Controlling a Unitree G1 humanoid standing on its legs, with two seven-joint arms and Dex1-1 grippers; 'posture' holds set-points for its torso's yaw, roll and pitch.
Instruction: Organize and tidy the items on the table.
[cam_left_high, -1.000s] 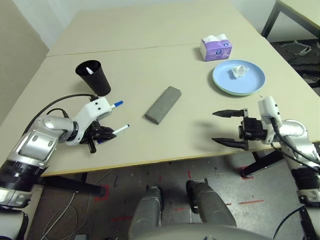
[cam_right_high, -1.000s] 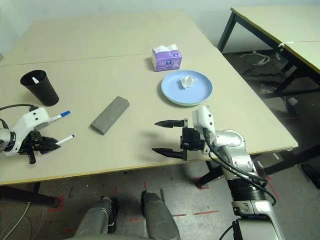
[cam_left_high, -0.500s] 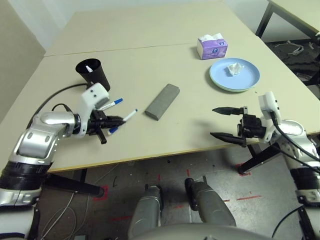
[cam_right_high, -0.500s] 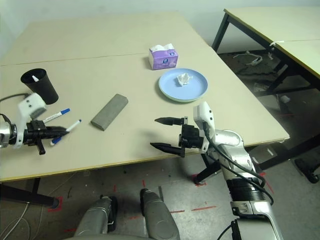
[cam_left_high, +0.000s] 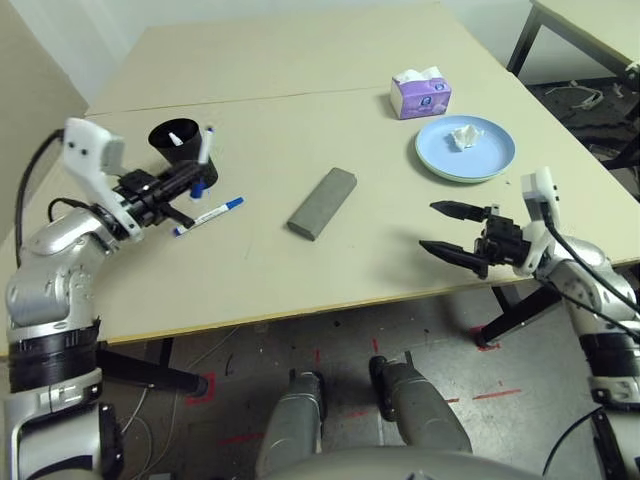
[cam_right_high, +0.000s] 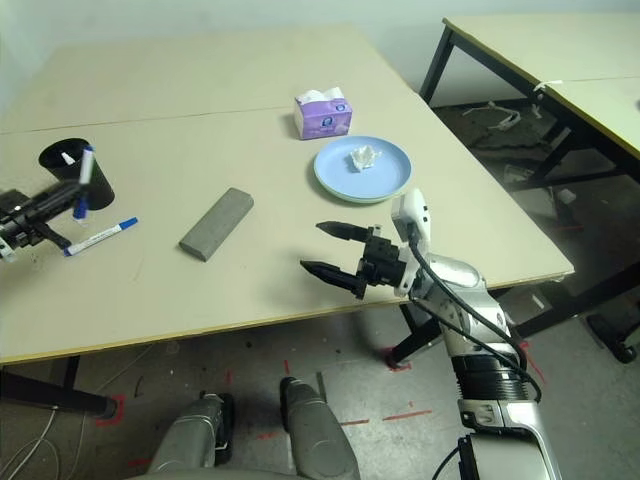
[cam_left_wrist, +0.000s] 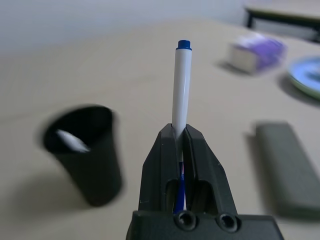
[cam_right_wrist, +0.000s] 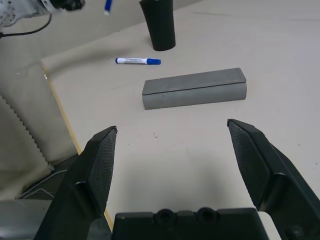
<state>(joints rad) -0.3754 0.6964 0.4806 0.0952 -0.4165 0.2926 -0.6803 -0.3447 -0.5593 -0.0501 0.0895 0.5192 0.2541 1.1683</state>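
Observation:
Next, I drop the white marker from my left gripper inside the black cup (cam_left_high: 175, 137) (cam_left_wrist: 80, 131), next to the white object. The marker is now held beside the cup's rim.
My left gripper (cam_left_high: 183, 181) is shut on a white marker (cam_left_wrist: 180, 87) with a blue cap and holds it in the air, right beside the rim of the black cup (cam_left_high: 180, 141). A second marker (cam_left_high: 208, 214) lies flat on the table (cam_left_high: 300, 60) just in front of the cup. The grey glasses case (cam_left_high: 323, 203) rests mid-table. At the right, a crumpled white tissue (cam_left_high: 464, 136) sits on the light-blue plate (cam_left_high: 490, 160). My right gripper (cam_left_high: 447, 229) hovers open over the table's front right edge, pointing toward the case (cam_right_wrist: 195, 88).
A purple tissue pack (cam_left_high: 420, 95) stands behind the plate. The black cup (cam_left_wrist: 89, 150) has a white object inside it. A seam line crosses the table behind the cup. Another table (cam_right_high: 540, 40) stands at the far right.
My left arm has lifted the marker off the table's front area and carried it up and back to beside the cup. The right gripper stays open, tilted a little.

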